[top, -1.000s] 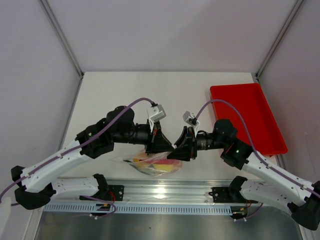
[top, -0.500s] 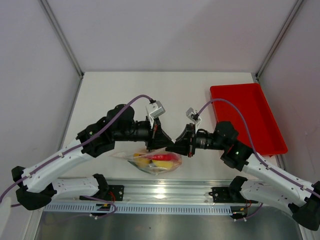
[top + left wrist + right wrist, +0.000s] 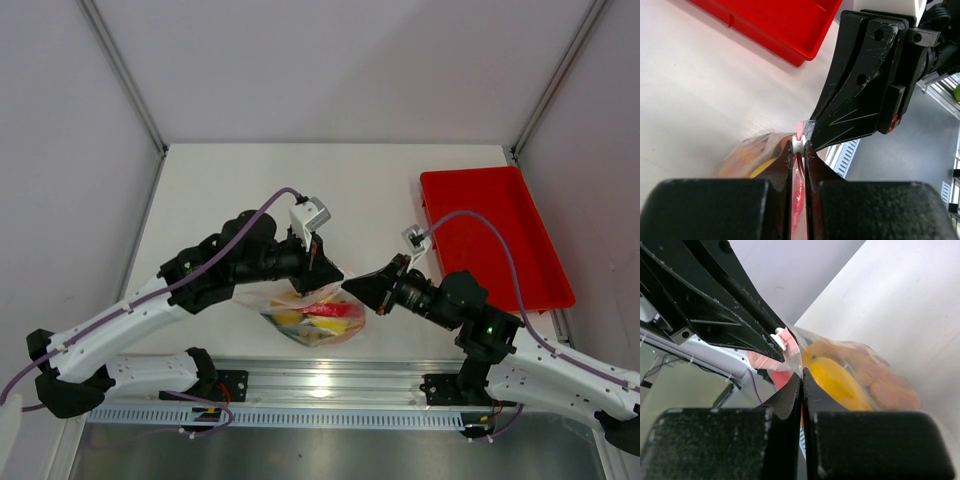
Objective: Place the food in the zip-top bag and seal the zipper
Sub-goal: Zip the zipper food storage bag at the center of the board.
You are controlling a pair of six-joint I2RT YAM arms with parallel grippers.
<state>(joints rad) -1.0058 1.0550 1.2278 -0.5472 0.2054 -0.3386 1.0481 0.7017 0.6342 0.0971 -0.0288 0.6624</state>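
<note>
The zipper piece folds where my right gripper pinches the bag's clear edge next to the slider. Next, I open and take the zipper piece farther (image 3: 800, 371) along, pulling it straight.
The zip-top bag (image 3: 315, 318) lies near the table's front edge. It is clear plastic, and the food (image 3: 322, 311) shows through as yellow and red pieces. My left gripper (image 3: 328, 272) is shut on the pink-red zipper (image 3: 800, 126) at its white slider (image 3: 798, 145). My right gripper (image 3: 348, 287) is shut on the bag's clear edge right beside the left fingertips. In the right wrist view a yellow food piece (image 3: 837, 382) and orange pieces (image 3: 885, 392) sit just behind my shut right gripper (image 3: 801, 380). The slider (image 3: 778, 340) shows under the left fingers (image 3: 740, 315).
A red rectangular tray (image 3: 510, 240) stands at the right of the table, and its corner (image 3: 790, 30) shows in the left wrist view. The metal rail (image 3: 330, 385) with both arm bases runs along the near edge.
My right gripper has shut on the bag's edge. The right arm has swung back toward the near right. The bag has shifted slightly right, and the left arm has also moved.
</note>
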